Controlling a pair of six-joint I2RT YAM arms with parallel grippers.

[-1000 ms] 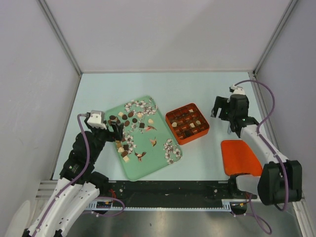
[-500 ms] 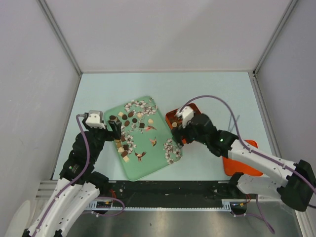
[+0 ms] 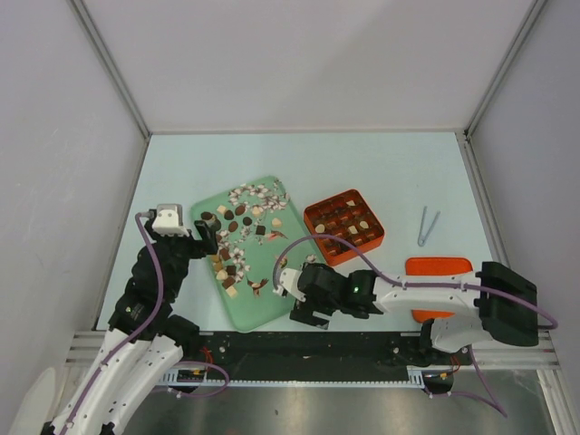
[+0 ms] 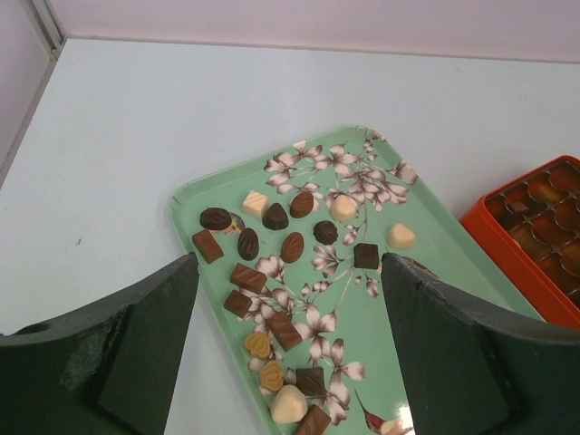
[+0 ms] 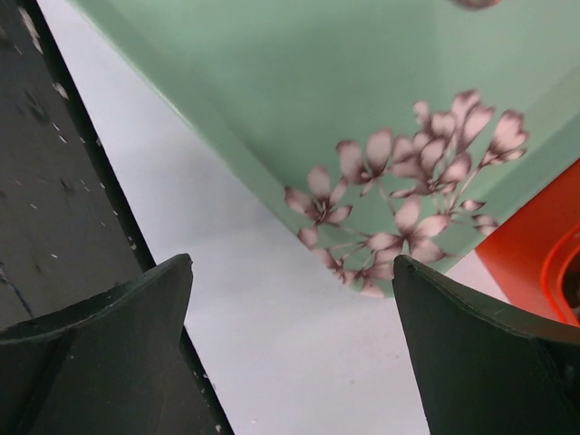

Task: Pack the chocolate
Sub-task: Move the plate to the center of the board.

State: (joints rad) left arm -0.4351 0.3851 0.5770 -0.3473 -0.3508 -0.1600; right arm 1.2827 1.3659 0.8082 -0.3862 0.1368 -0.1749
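The edge of the orange lid, at its far corner (image 3: 408, 262) nearest the orange grid box, is the next spot that my right gripper should close on.
The chocolate (image 3: 231, 256) lies as several dark, light brown and cream pieces on the left half of a green flowered tray (image 3: 265, 310). In the left wrist view the chocolate (image 4: 272, 326) spreads across the tray (image 4: 366, 343) just ahead of the fingers. My left gripper (image 3: 210, 237) (image 4: 288, 263) hovers open over the tray's left edge, holding nothing. My right gripper (image 3: 306, 310) (image 5: 292, 261) is open and empty, low over the table by the tray's near right corner (image 5: 317, 72). The orange grid box (image 3: 344, 227) beside the tray holds more pieces.
An orange lid (image 3: 439, 288) lies at the near right. Grey tongs (image 3: 426, 227) rest on the table right of the box. The black rail (image 3: 272, 349) runs along the near edge, close to the right gripper. The box's orange wall (image 5: 535, 236) shows right of the tray corner.
The right arm has swung from the far right, across the orange box, down to the tray's near right corner. The tongs lie where it was. The left arm has barely moved.
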